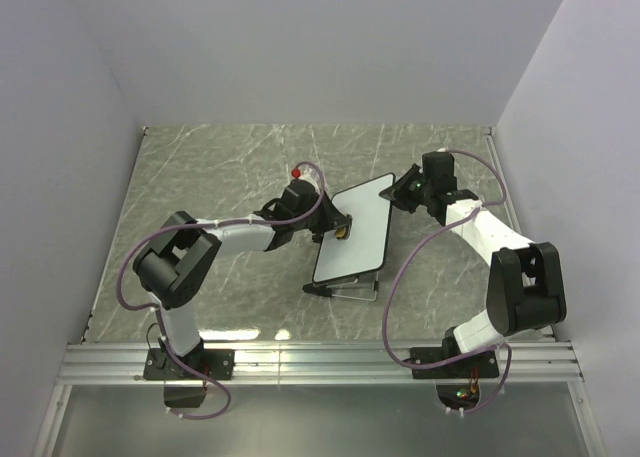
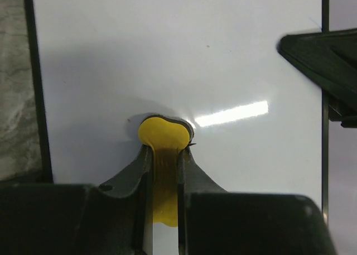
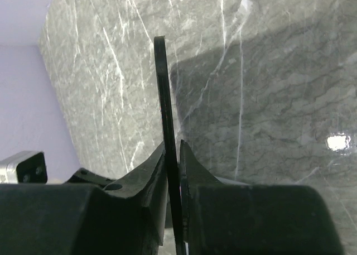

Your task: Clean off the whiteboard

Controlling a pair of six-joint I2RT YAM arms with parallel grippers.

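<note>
Next, the left gripper releases the small yellow eraser on the marble tabletop (image 1: 226, 233) to the left of the whiteboard.
The whiteboard (image 1: 355, 227) is a white board with a thin black rim, tilted up on its stand in the middle of the table. Its face shows a few small dark marks in the left wrist view (image 2: 167, 54). My left gripper (image 1: 337, 231) is shut on a small yellow eraser (image 2: 163, 135), whose tip presses on the board's face near its left edge. My right gripper (image 1: 400, 192) is shut on the board's far right rim, which shows edge-on as a thin black strip (image 3: 164, 99) between the fingers.
A silver-grey wire stand (image 1: 345, 290) props the board at its near end. A small red ball (image 1: 295, 169) sits on the left arm. Grey marble tabletop (image 1: 200, 177) lies all around, with white walls at the back and sides.
</note>
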